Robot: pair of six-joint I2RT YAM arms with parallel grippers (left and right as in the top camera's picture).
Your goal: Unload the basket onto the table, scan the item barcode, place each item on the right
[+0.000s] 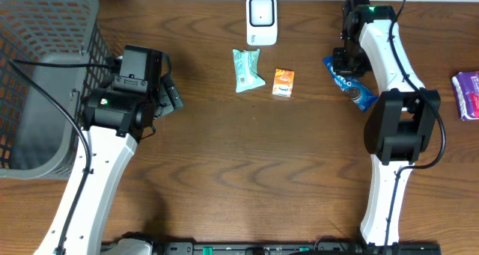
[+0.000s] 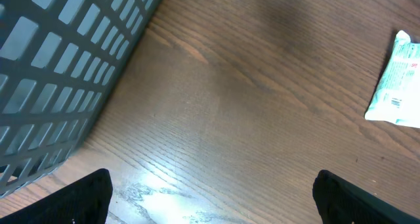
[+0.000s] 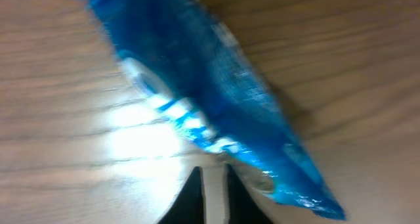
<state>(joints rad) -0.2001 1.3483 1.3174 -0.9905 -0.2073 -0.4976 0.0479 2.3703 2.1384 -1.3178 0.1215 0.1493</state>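
Note:
The blue packet is at a slant next to the shut fingers of my right gripper, so next I open them, grab the packet's edge (image 1: 366, 90) and straighten the packet before scanning.
A blue snack packet (image 1: 352, 84) lies on the wooden table at the right. My right gripper (image 1: 343, 63) hangs over its upper end. The right wrist view is blurred: the blue packet (image 3: 197, 86) runs diagonally just past the gripper (image 3: 213, 175), whose jaws are shut to a thin slit with only table showing between them. A white scanner (image 1: 262, 19) stands at the back centre. My left gripper (image 1: 171, 96) is open beside the basket, holding nothing (image 2: 210, 204).
A teal packet (image 1: 247, 69) (image 2: 397, 83) and a small orange box (image 1: 284, 83) lie below the scanner. A purple packet (image 1: 468, 94) sits at the right edge. A grey mesh basket (image 1: 45, 31) (image 2: 59, 66) fills the left side.

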